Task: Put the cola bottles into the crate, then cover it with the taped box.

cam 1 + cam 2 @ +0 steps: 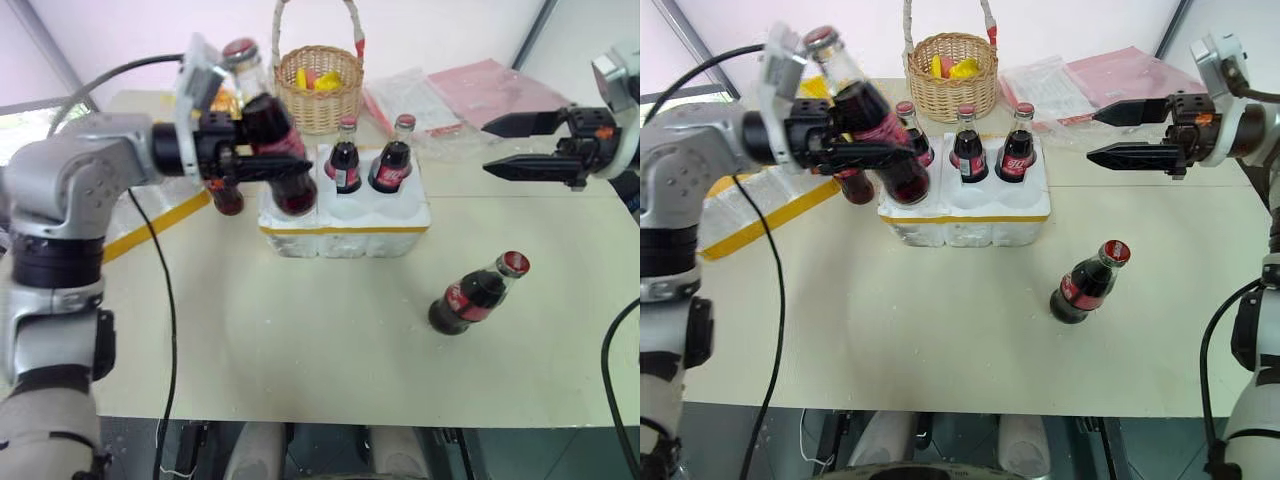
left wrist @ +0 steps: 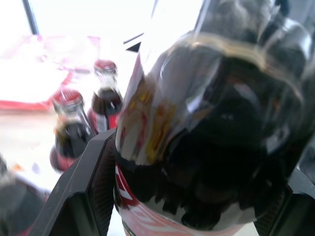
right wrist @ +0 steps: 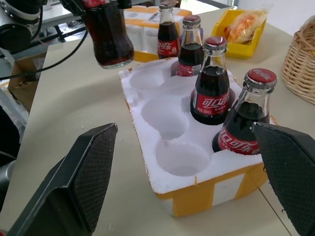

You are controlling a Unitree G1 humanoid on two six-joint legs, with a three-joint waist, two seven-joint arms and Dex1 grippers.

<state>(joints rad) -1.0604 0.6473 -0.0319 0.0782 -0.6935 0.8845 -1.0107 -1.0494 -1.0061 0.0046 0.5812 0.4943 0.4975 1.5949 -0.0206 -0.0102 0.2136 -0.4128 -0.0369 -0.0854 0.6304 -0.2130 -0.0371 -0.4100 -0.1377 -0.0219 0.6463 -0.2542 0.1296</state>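
My left gripper is going to put the cola bottle down in the middle hole of the crate's near row (image 1: 345,208).
My left gripper (image 1: 290,160) is shut on a cola bottle (image 1: 262,115), which hangs tilted in the air over the left end of the crate (image 1: 345,228). The crate is a low white foam tray with a yellow band; three cola bottles (image 1: 967,150) stand in its far row and the near wells (image 3: 179,157) are empty. Another bottle (image 1: 853,185) stands on the table just left of the crate. One more (image 1: 478,295) stands on the table to the crate's front right. My right gripper (image 1: 486,148) is open in the air at the right. The taped box (image 1: 740,200) lies at far left.
A wicker basket (image 1: 320,85) with yellow items stands behind the crate. Clear and pink plastic bags (image 1: 480,85) lie at the back right. A yellow tray (image 3: 246,24) with a packet sits beyond the crate. A black cable (image 1: 165,300) hangs over the table's left part.
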